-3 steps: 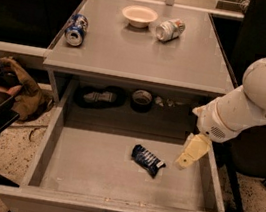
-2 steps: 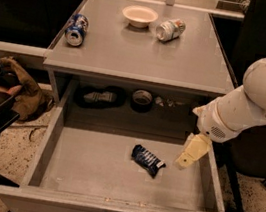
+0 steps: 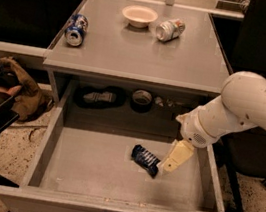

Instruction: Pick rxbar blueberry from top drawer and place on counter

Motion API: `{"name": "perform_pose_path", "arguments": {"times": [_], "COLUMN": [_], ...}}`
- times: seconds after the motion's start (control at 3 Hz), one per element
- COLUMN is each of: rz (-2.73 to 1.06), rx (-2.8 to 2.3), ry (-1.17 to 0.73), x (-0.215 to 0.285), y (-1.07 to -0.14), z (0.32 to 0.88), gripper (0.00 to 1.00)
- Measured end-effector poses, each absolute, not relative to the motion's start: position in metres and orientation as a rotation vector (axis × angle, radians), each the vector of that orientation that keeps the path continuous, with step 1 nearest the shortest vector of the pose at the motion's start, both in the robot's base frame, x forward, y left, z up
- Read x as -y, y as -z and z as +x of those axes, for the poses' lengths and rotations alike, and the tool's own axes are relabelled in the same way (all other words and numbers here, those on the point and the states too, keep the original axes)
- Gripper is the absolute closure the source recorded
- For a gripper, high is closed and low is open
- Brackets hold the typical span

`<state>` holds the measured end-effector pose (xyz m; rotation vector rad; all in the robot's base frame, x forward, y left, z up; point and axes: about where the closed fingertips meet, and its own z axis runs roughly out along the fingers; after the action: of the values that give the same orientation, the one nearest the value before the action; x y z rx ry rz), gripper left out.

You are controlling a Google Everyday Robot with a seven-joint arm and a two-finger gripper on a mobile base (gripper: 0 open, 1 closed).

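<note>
Next, I grip the middle of the rxbar blueberry (image 3: 145, 161) in the top drawer across its narrow width.
The rxbar blueberry (image 3: 145, 160) is a small dark blue wrapper with white lettering. It lies tilted on the floor of the open top drawer (image 3: 88, 164), right of centre. My gripper (image 3: 172, 164) hangs down inside the drawer just right of the bar, its cream fingers (image 3: 178, 156) close beside the bar's right end. The white arm (image 3: 244, 109) reaches in from the right. The grey counter (image 3: 138, 43) is above the drawer.
On the counter lie a blue soda can (image 3: 77, 29) at the left, a white bowl (image 3: 139, 16) and a silver can (image 3: 169, 29) at the back. The shadowed back of the drawer holds a flat packet (image 3: 96, 97) and a round tape roll (image 3: 142, 98). A brown bag (image 3: 14, 89) lies on the floor at the left.
My gripper has moved slightly left and down, closer to the bar. The bar has not moved.
</note>
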<state>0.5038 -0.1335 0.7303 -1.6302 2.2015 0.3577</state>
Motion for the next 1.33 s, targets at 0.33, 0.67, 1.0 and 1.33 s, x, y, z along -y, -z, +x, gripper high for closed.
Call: {"name": "perform_pose_path", "arguments": {"times": [0.33, 0.67, 1.0, 1.33], "rz": [-1.659, -1.665, -1.624, -1.624], "rx": [-2.171, -2.154, -2.182, -2.182], "ry": [-0.415, -0.454, -0.478, -0.478], "x": [0.115, 0.105, 0.096, 0.096], "y": [-0.703, -0.680, -0.649, -0.649], "z": [0.509, 0.510, 0.508, 0.508], "gripper": [0.00, 0.00, 0.00, 0.00]}}
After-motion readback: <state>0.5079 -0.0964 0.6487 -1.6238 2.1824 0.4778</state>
